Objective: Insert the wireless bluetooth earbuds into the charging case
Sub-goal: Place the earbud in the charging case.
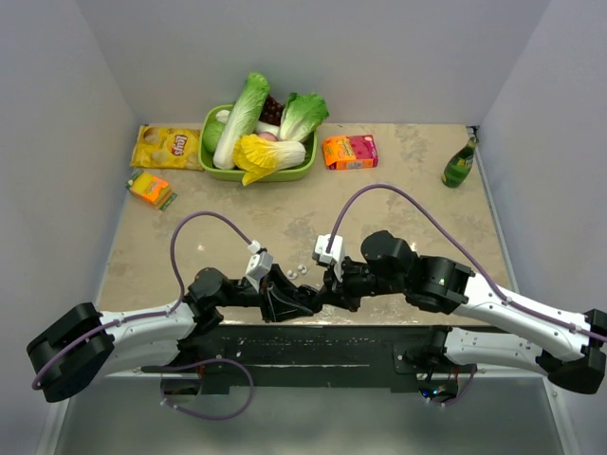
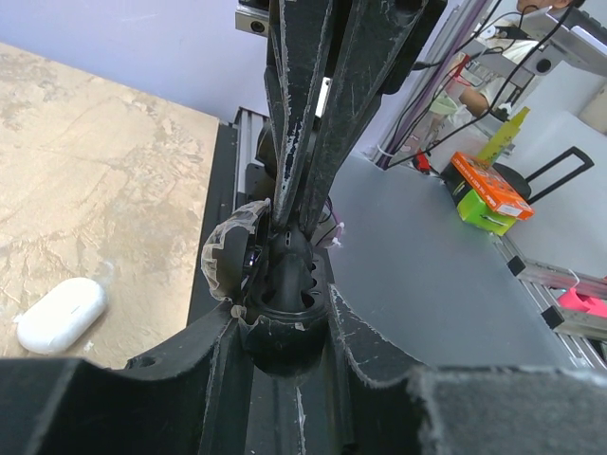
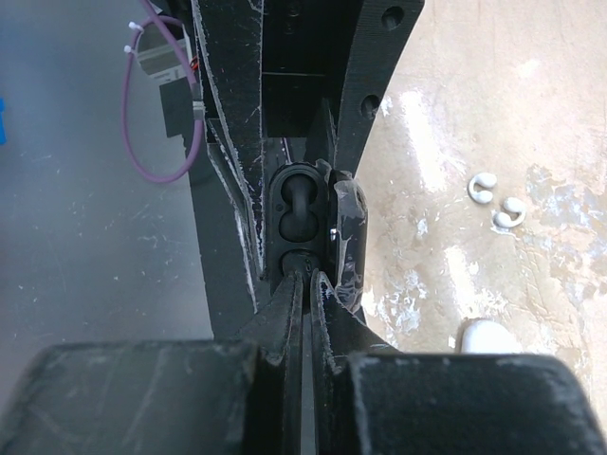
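My left gripper has the black object. I should put it down on the beige table [image 1: 272,233] between the green basket and the earbuds.
Two tiny white earbuds [image 1: 297,271] lie side by side on the beige table, just beyond both grippers; they also show in the right wrist view [image 3: 498,201]. The white charging case [image 2: 60,315] lies shut on the table beyond my grippers, and its end shows in the right wrist view [image 3: 488,336]. It is hidden in the top view. My left gripper [image 2: 285,327] [image 1: 305,300] is shut on a small black oval object [image 2: 283,284] with two hollows [image 3: 299,213]. My right gripper [image 3: 308,280] [image 1: 325,292] is shut, its tips against that black object.
A green basket [image 1: 211,169] of vegetables stands at the back. A yellow chips bag [image 1: 166,147] and a small orange box [image 1: 152,190] lie to its left. A pink-orange box [image 1: 349,151] and a green bottle [image 1: 460,163] are to its right. The black rail [image 1: 313,343] runs along the table's front edge.
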Tool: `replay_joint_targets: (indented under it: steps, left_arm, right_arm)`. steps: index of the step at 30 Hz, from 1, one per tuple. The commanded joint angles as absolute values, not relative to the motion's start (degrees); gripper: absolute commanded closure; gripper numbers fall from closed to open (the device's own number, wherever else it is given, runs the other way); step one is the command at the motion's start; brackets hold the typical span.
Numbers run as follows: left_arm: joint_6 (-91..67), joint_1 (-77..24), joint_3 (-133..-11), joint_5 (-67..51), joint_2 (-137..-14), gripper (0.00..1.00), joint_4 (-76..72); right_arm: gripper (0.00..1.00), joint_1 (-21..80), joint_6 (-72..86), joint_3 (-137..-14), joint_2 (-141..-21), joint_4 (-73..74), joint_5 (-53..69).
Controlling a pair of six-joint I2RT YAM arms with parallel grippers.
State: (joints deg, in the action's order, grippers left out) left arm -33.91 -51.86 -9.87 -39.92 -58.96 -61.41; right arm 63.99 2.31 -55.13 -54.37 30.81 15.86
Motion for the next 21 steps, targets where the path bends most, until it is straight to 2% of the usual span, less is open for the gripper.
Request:
replay_joint_targets:
  steps: [1, 3, 16, 21]
  left_arm:
    - [-34.5, -51.6, -12.0, -40.3, -58.5, 1.0, -65.7]
    - [-34.5, -51.7, -12.2, -40.2, -58.5, 1.0, -65.7]
    - [-34.6, -51.7, -12.1, -40.0, -59.2, 1.0, -65.8]
    - [-34.3, -51.7, -12.0, -39.8, -59.5, 1.0, -65.4]
  right_arm:
    - [1.0, 64.6, 1.8, -54.8, -54.5, 29.4, 14.8]
    - [0.98, 64.8, 2.2, -54.8, -54.2, 29.4, 14.4]
    - [0.69, 64.7, 3.9, -56.2, -52.6, 28.7, 12.0]
    - [0.62, 64.7, 4.6, -57.2, -50.6, 28.0, 9.9]
